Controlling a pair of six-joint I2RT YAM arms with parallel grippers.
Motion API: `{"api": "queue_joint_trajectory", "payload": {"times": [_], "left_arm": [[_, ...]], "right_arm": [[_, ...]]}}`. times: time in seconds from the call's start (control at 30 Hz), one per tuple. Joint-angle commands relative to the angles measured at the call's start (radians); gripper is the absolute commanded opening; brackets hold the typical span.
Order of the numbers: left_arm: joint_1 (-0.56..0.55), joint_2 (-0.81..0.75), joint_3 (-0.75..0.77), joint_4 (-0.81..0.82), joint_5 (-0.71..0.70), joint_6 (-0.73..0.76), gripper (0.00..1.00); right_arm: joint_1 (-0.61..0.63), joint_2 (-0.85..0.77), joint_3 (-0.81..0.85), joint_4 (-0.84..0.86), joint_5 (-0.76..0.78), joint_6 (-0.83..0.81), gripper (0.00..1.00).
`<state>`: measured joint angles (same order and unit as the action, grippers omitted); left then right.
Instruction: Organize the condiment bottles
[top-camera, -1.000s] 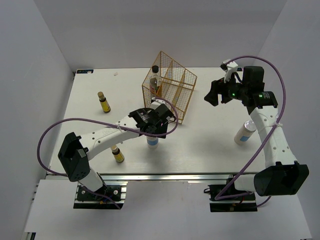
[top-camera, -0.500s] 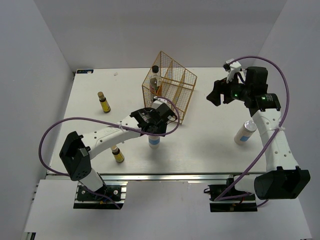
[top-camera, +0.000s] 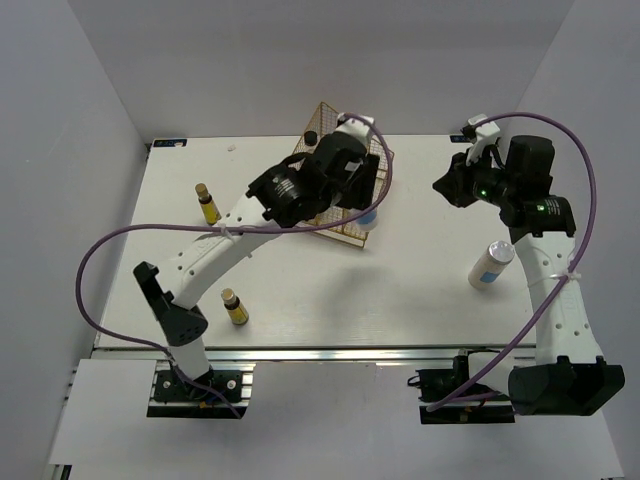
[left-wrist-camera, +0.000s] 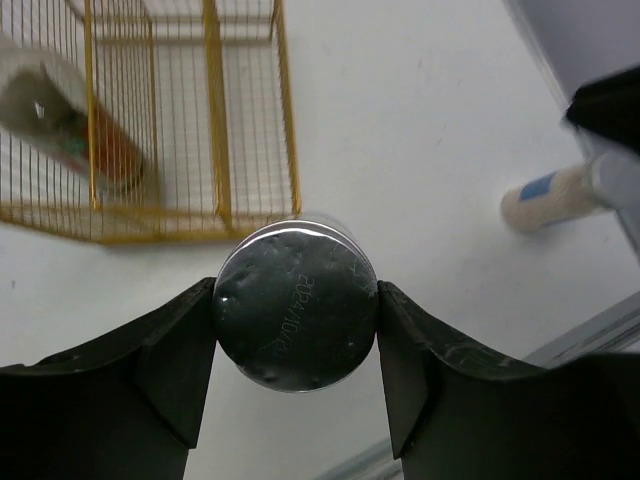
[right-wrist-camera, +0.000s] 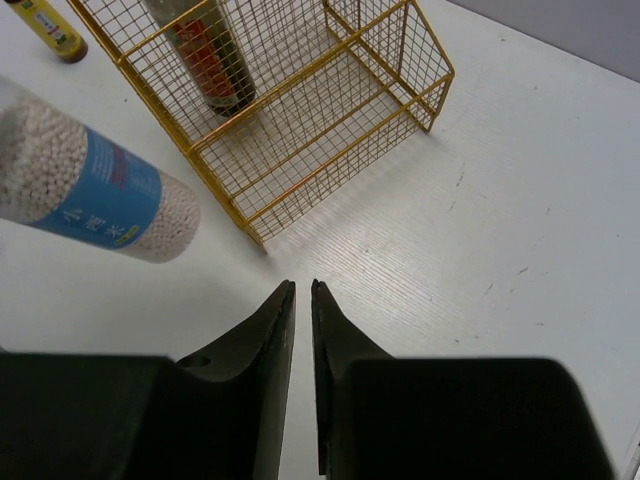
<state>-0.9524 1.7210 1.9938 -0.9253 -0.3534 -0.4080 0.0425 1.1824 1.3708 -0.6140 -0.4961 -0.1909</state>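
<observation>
I need to release the white bottle from my left gripper in the gold wire basket's middle compartment (top-camera: 343, 198) (left-wrist-camera: 182, 125), so that it sits beside the dark bottle.
My left gripper (left-wrist-camera: 296, 312) is shut on the silver top of a white bottle with a blue label (top-camera: 367, 216), holding it in the air beside the right end of the gold wire basket (top-camera: 352, 203). The right wrist view shows that bottle (right-wrist-camera: 92, 188) hanging in front of the basket (right-wrist-camera: 330, 120). A dark bottle with a red label (right-wrist-camera: 207, 55) stands in the basket's left end. Two yellow bottles (top-camera: 207, 205) (top-camera: 235, 307) stand on the left. Another white bottle (top-camera: 490, 265) stands on the right. My right gripper (right-wrist-camera: 301, 286) is shut on nothing, raised right of the basket.
The basket (left-wrist-camera: 215, 150) has wire dividers, and its other compartments hold nothing. Both arms' purple cables loop above the table (top-camera: 420, 290). Grey walls close in the left, back and right sides. The standing white bottle (left-wrist-camera: 552, 195) is near the right wall.
My left arm has lifted the white bottle from the table's front middle and carried it back and right, beside the basket. My right gripper has shut and drifted slightly right.
</observation>
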Motion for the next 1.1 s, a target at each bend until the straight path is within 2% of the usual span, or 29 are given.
{"api": "queue_joint_trajectory", "payload": {"times": [0.0, 0.1, 0.33, 0.47, 0.77, 1.07], "left_arm": [[0.001, 0.096, 0.205, -0.009, 0.008, 0.095, 0.00], [0.026, 0.182, 0.322, 0.021, 0.013, 0.132, 0.00], [0.165, 0.259, 0.338, 0.284, -0.071, 0.192, 0.00], [0.187, 0.285, 0.358, 0.432, -0.070, 0.232, 0.00], [0.188, 0.316, 0.309, 0.522, -0.099, 0.282, 0.00], [0.191, 0.413, 0.312, 0.629, -0.142, 0.357, 0.00]], "right_arm": [[-0.016, -0.018, 0.007, 0.051, 0.014, 0.018, 0.18], [-0.027, -0.020, 0.008, 0.062, 0.014, 0.025, 0.18], [-0.032, -0.021, 0.004, 0.071, 0.018, 0.025, 0.17], [-0.032, -0.026, -0.015, 0.076, 0.014, 0.025, 0.16], [-0.067, -0.035, -0.062, 0.102, 0.004, 0.051, 0.15], [-0.078, -0.049, -0.073, 0.103, 0.010, 0.044, 0.15]]}}
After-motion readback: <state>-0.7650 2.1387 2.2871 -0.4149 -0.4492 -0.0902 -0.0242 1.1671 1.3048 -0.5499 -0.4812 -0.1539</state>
